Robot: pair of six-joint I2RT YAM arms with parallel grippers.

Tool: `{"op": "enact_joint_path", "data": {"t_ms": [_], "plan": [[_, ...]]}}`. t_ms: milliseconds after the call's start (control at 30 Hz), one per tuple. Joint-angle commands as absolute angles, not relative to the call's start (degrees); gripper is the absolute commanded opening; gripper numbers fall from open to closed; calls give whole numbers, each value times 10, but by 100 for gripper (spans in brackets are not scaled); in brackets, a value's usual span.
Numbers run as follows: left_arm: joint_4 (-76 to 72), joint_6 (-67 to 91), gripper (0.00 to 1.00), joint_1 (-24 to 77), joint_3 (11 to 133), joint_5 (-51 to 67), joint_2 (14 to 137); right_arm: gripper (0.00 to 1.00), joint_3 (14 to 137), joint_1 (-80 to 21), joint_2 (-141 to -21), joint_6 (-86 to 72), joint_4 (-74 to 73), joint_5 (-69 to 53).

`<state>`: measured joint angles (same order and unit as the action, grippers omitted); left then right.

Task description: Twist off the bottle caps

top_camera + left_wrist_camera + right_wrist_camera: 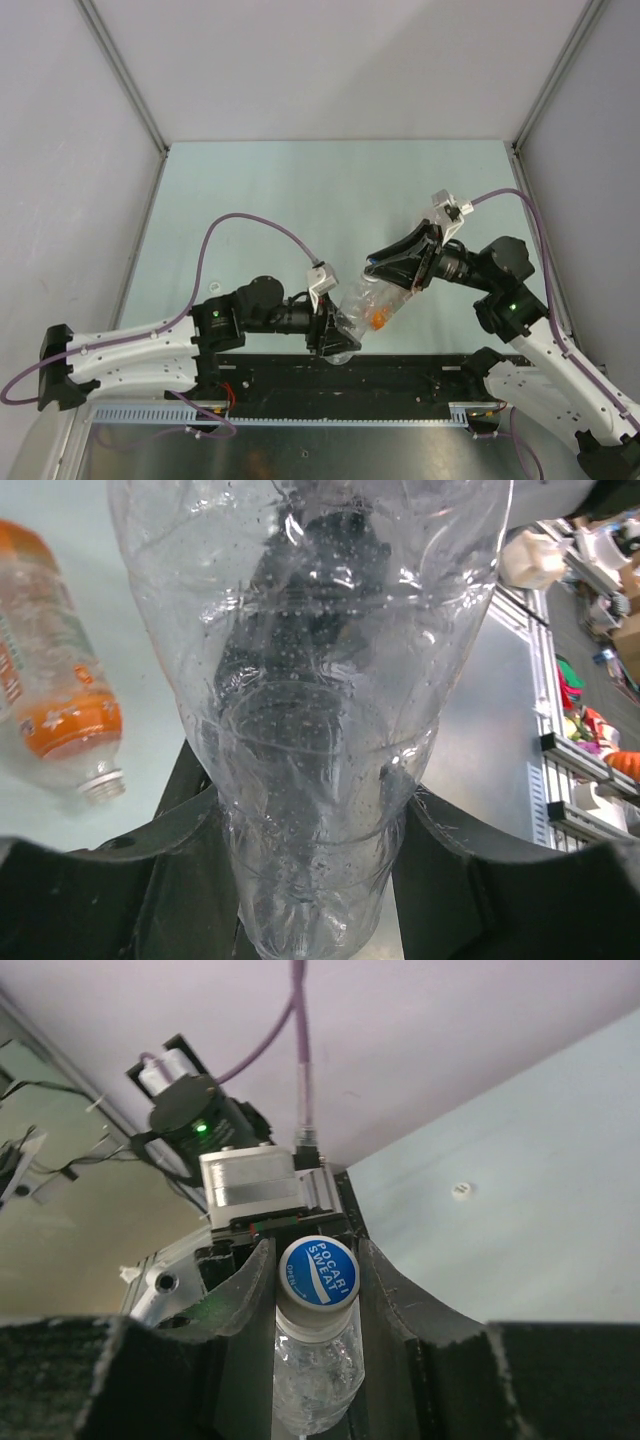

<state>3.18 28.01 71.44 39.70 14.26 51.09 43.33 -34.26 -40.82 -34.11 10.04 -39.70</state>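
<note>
My right gripper has the blue-topped white cap, now on the tilted clear bottle held in the air. It will let go of it on the table [365, 282] just behind the orange bottle.
The clear bottle [362, 305] is held tilted in the air between both arms. My left gripper [330, 338] is shut on its base end, and in the left wrist view [315, 880] the bottle [310, 680] fills the space between the black fingers. My right gripper [388, 272] is shut on its cap [318, 1270], white-sided with a blue printed top, with a finger pressed against each side [316, 1295]. The orange bottle [60, 690] lies on the table with an open, capless neck. A loose white cap [461, 1191] lies on the table. The yellow-green bottle is out of view.
The pale green table [300, 200] is boxed in by white walls at the back and sides. A black rail [400, 378] runs along its near edge between the arm bases. Purple cables loop over both arms.
</note>
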Motion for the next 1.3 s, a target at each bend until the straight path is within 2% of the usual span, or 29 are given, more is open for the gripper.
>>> {"op": "enact_joint_path", "data": {"t_ms": [0,433,900,1267], "plan": [[-58,257,0,721,375,295,489,0,432,-332,-415,-339,206,-421],[-85,265,0,719,348,325,479,0,425,-323,-426,-372,311,-473],[-95,284,0,719,322,327,470,0,425,-294,-453,-432,373,-459],[-78,278,0,719,316,254,431,1,426,-285,-452,-394,271,-356]]}}
